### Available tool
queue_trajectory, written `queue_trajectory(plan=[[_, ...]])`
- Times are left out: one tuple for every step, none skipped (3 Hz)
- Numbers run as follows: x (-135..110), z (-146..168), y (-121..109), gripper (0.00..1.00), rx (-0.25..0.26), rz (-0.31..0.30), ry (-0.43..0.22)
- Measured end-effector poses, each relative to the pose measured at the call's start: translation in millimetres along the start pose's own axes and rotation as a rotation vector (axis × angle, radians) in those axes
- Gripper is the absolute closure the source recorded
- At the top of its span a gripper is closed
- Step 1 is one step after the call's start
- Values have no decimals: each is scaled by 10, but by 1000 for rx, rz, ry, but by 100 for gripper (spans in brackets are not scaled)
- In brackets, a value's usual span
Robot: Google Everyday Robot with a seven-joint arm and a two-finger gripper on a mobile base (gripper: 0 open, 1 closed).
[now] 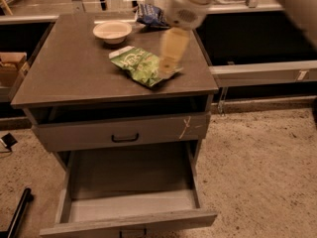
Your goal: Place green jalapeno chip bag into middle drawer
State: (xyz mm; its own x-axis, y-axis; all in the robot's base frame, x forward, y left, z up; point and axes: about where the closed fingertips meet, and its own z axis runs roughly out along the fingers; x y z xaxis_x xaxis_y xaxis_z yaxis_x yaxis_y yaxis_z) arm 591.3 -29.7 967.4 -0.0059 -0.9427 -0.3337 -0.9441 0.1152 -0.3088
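Note:
Next, I lower onto the green jalapeno chip bag, closing on the bag's middle (144, 65), between its ends.
The green jalapeno chip bag (141, 64) lies flat on the cabinet top (69, 68), right of centre. My gripper (169, 58) hangs from the arm coming in at the top right, just above the bag's right edge, blurred by motion. The middle drawer (130, 182) is pulled wide open below, its pale grey floor bare. Above it the shallower drawer (124, 132) with the black handle is closed.
A white bowl (112, 31) and a dark blue chip bag (151, 15) sit at the back of the cabinet top. A cardboard box (11, 66) stands at the left. A pale shelf rail (262, 69) runs to the right. Speckled floor surrounds the cabinet.

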Motion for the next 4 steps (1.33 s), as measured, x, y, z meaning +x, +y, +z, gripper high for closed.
queue_trajectory(plan=[[-318, 764, -163, 0, -70, 22, 38], [-396, 1333, -155, 0, -126, 64, 70], [-411, 1657, -147, 18, -136, 83, 77], [-446, 1798, -110, 41, -137, 83, 53]])
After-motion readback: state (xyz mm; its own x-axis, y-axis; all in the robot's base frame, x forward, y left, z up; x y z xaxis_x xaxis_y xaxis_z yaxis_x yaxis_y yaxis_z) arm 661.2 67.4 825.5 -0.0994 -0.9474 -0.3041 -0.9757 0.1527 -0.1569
